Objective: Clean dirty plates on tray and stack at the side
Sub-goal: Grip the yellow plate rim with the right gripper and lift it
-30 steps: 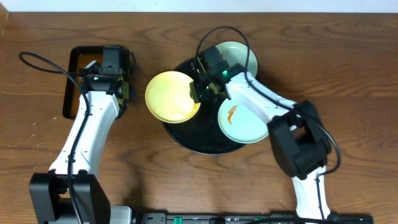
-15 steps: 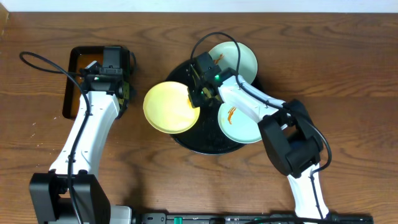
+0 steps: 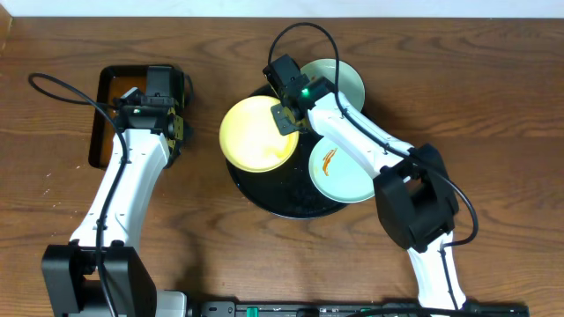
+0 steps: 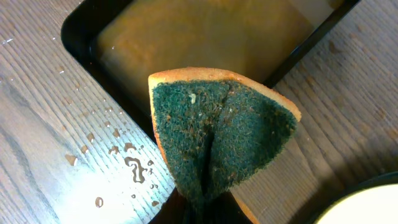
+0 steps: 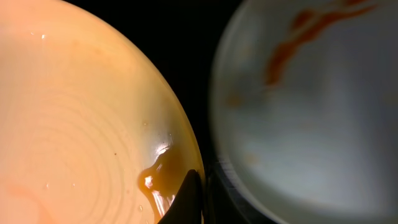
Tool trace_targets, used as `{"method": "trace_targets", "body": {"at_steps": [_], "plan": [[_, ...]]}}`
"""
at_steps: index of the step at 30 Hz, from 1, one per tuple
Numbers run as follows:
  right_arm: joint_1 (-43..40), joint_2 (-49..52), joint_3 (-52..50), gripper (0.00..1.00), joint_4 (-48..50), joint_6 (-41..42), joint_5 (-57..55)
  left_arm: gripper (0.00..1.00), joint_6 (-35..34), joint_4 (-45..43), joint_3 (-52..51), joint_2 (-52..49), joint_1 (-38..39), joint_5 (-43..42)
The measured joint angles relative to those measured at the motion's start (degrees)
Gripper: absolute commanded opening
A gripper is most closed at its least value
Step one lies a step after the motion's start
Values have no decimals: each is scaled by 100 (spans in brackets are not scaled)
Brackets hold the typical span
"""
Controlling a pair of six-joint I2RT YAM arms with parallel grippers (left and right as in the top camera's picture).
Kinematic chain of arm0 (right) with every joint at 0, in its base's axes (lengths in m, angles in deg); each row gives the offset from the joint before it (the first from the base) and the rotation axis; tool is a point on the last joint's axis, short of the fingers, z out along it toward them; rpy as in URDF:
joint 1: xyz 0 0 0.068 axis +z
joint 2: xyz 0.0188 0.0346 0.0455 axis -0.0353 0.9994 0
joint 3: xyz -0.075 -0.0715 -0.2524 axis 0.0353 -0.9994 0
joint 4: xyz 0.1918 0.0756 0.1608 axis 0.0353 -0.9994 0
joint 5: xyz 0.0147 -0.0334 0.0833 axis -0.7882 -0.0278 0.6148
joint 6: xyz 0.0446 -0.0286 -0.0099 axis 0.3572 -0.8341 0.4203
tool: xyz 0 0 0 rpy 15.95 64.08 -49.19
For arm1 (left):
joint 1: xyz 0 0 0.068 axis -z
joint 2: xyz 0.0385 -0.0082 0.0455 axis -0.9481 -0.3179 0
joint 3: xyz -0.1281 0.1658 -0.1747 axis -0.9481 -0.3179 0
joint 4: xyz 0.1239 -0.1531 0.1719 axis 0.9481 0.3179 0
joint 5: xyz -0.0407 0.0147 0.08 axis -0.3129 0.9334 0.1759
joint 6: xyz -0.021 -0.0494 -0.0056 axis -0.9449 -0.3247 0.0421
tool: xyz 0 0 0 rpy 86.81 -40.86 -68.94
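Next, my right gripper lets go of the pale yellow plate on the bare wood (image 3: 404, 97) next to the far mint-blue plate. The yellow plate now hangs over the tray.
The pale yellow plate (image 3: 256, 136) hangs tilted over the left part of the round black tray (image 3: 280, 195), its wet face (image 5: 81, 124) streaked with brown liquid. My right gripper (image 3: 287, 118) (image 5: 200, 200) is shut on its right rim. A mint-blue plate (image 3: 345, 172) (image 5: 311, 106) with an orange sauce smear lies on the tray's right. Another mint-blue plate (image 3: 342, 81) sits at the tray's far edge. My left gripper (image 3: 174, 132) (image 4: 205, 214) is shut on a green and orange sponge (image 4: 217, 137), over the right part of the pan.
A rectangular black pan (image 3: 113, 119) (image 4: 205, 43) of brownish liquid stands at the left. Water drops (image 4: 134, 168) wet the wood beside it. Bare wooden table lies left of the tray and along the front.
My right gripper has stayed shut on the yellow plate's rim. The plate swung toward the front, then came back right over the tray. The left arm has not moved.
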Motion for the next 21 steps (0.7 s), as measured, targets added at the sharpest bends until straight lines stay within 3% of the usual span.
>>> {"method": "trace_targets", "body": {"at_steps": [10,21], "plan": [[94,-909,0,1,-22,-826,-1668,8,0,-2,0,0,0,0],[337,-1484,9,1,50,-1827,-2686,8,2,0,0,0,0,0]]}}
